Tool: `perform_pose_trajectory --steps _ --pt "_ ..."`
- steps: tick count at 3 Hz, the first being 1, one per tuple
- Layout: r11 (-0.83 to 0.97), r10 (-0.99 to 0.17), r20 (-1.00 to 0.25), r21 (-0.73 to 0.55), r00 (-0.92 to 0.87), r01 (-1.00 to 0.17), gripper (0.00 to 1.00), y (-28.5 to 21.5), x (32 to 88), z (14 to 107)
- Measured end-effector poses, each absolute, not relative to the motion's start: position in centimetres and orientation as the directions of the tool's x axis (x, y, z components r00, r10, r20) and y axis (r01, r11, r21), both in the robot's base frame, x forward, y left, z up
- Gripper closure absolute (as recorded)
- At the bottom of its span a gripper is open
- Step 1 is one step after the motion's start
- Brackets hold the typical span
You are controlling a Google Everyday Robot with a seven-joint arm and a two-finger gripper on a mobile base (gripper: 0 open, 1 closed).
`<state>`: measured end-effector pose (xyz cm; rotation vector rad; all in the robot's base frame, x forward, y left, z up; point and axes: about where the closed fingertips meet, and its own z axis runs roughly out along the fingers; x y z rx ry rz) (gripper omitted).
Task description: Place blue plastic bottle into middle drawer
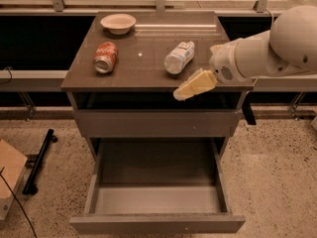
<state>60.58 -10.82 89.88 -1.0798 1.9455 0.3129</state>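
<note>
Next, I move my gripper to the blue plastic bottle's near end (175,63), opposite its cap, and close it there.
The blue plastic bottle (179,57) lies on its side on the brown tabletop (143,68), right of centre, with its cap pointing away toward the back right. The middle drawer (157,192) is pulled open below, and its pale grey floor holds nothing. My gripper (190,87) hangs over the table's front edge, just in front of and slightly right of the bottle, a short gap apart from it. Its cream fingers point left and down. It holds nothing that shows.
A red soda can (105,57) lies on its side at the table's left. A white bowl (118,23) stands at the back left. The upper drawer (156,123) is shut. A black bar (38,160) and a cardboard box (9,175) lie on the floor at left.
</note>
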Motion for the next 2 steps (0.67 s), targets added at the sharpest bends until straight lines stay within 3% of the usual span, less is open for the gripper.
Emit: perform_pose_trajectory --steps 2 --pt "0.62 -0.521 -0.816 -0.158 -0.252 -0.769 0.0 -8.2 63.7 88.5"
